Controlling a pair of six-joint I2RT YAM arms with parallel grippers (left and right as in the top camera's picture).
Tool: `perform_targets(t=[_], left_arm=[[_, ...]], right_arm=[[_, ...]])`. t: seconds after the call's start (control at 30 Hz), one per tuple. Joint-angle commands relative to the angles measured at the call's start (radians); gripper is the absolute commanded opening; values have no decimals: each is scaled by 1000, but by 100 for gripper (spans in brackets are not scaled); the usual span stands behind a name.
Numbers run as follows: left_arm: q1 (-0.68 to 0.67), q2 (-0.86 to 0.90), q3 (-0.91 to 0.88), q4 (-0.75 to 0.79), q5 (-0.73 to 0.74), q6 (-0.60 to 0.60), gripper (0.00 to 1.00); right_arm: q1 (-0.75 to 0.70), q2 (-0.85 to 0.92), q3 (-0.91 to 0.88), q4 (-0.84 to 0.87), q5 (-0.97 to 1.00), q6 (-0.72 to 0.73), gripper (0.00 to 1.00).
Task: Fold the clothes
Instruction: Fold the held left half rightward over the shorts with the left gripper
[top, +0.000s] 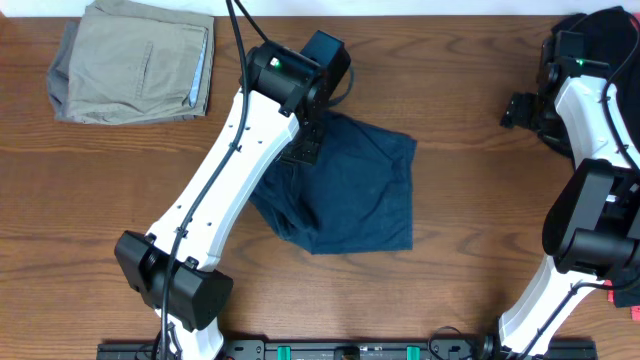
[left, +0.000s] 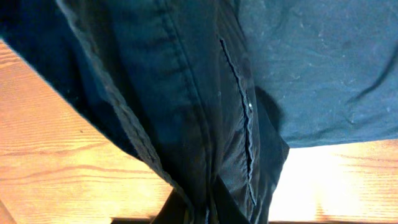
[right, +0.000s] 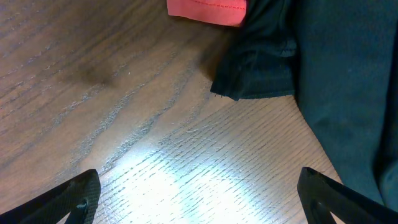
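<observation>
The robot's left gripper should release the held edge of the navy blue shorts on the flat half of the same shorts (top: 383, 193).
Dark navy blue shorts (top: 350, 195) lie partly folded mid-table. My left gripper (top: 303, 150) is shut on their left upper edge; the left wrist view shows the navy fabric (left: 186, 93) with a seam and pocket bunched between the fingers (left: 205, 208). My right gripper (top: 520, 110) is open and empty at the far right, its fingers spread above bare wood (right: 199, 199). Beside it lies a black garment (right: 336, 74) with a coral-red garment (right: 208, 9) at the top edge.
Folded grey shorts (top: 135, 60) sit at the table's back left. The black garment pile (top: 600, 40) sits at the back right under the right arm. The table's front edge carries a black rail (top: 340, 350).
</observation>
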Motion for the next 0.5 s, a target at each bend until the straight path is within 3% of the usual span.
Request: perform_targets(t=[0.0,0.23,0.47], left_arm=[[1,-6,24,-76,-24,-17,6],[-34,-6,19,25,127,-20,6],[-116,-5,-64,183,182,-25,6]], right_arm=[[4,5,1,-1,8,18,99],[4,5,1,-1,8,18,99],[4,5,1,-1,8,18,99]])
